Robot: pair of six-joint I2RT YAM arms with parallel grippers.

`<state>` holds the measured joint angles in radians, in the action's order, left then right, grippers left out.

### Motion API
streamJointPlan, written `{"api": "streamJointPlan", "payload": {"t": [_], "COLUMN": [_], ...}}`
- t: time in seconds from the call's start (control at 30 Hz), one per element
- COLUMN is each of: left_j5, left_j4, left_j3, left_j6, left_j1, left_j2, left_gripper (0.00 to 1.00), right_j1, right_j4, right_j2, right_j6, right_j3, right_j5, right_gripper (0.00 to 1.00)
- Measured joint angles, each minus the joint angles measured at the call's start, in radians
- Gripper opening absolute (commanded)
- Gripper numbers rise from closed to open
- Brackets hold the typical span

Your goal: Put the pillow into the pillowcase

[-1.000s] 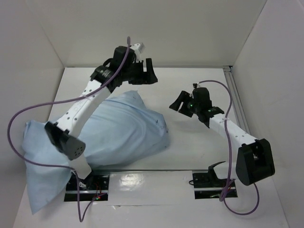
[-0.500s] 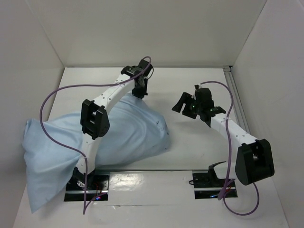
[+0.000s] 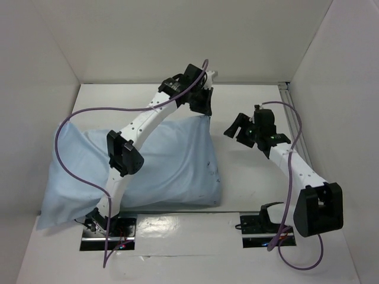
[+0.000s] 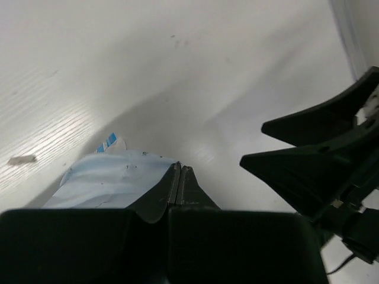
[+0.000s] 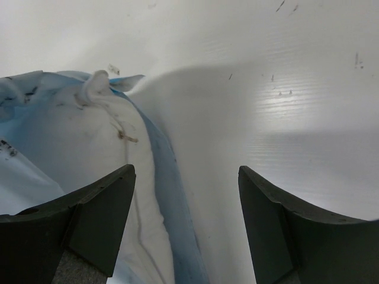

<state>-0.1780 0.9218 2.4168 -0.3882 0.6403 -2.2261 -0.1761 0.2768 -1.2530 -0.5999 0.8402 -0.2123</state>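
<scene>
The pillowcase's near corner sticks out past the table's edge. Next, my left gripper pulls the pillowcase outward and to the right before my right gripper takes hold of the white pillow inside the pillowcase's open end [image 3: 212, 155].
The light blue pillowcase [image 3: 160, 160] lies plump across the left and middle of the table. My left gripper [image 3: 204, 106] is at its far right corner, fingers pressed together. In the left wrist view the blue cloth [image 4: 112, 180] runs right up to the gripper's [image 4: 179, 167] tips, so it is shut on a pinch of it. The white pillow [image 5: 71, 154] shows inside the blue hem [image 5: 163, 177] in the right wrist view, its small tag [image 5: 95, 86] at the top. My right gripper [image 3: 237, 129] [image 5: 186, 171] stands open just right of that edge, holding nothing.
White walls close in the table on three sides. A metal rail [image 3: 294, 127] runs along the right side. The two base plates [image 3: 260, 228] sit at the near edge. A purple cable [image 3: 65, 154] loops over the pillowcase's left part. A small grey-brown scrap [image 4: 21, 159] lies on the table.
The left gripper came down from the far side, shut on the pillowcase's far edge and dragged it right; the case shifted and spread that way. The right gripper edged slightly right, still open.
</scene>
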Motion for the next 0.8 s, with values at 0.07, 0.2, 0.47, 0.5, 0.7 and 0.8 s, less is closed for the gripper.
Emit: {"api": "streamJointPlan", "payload": {"t": [0.07, 0.2, 0.47, 0.5, 0.7, 0.8], "left_j5": [-0.059, -0.204, -0.422, -0.441, -0.523, -0.561], "left_j4": [-0.027, -0.122, -0.378, -0.400, -0.479, -0.495], "left_j3": [0.011, 0.023, 0.069, 0.072, 0.072, 0.072], "left_j6": [-0.004, -0.049, -0.224, -0.245, -0.304, -0.325], "left_j1": [-0.001, -0.007, -0.023, -0.026, -0.040, -0.033], "left_j2": [-0.002, -0.008, -0.055, -0.058, -0.060, -0.060], "left_gripper": [0.00, 0.00, 0.00, 0.00, 0.00, 0.00], "right_j1": [0.016, 0.043, 0.056, 0.056, 0.003, -0.058], "right_j4": [0.007, 0.012, -0.010, -0.031, -0.386, -0.617], "right_j2": [0.026, 0.051, 0.051, 0.051, -0.063, -0.206], "right_j6": [0.000, 0.001, 0.013, 0.016, -0.094, -0.207], "right_j3": [0.000, 0.000, -0.028, -0.043, -0.189, -0.203], "right_j5": [0.003, 0.007, -0.096, -0.139, -0.423, -0.535], "right_gripper": [0.78, 0.78, 0.63, 0.57, 0.24, 0.19]}}
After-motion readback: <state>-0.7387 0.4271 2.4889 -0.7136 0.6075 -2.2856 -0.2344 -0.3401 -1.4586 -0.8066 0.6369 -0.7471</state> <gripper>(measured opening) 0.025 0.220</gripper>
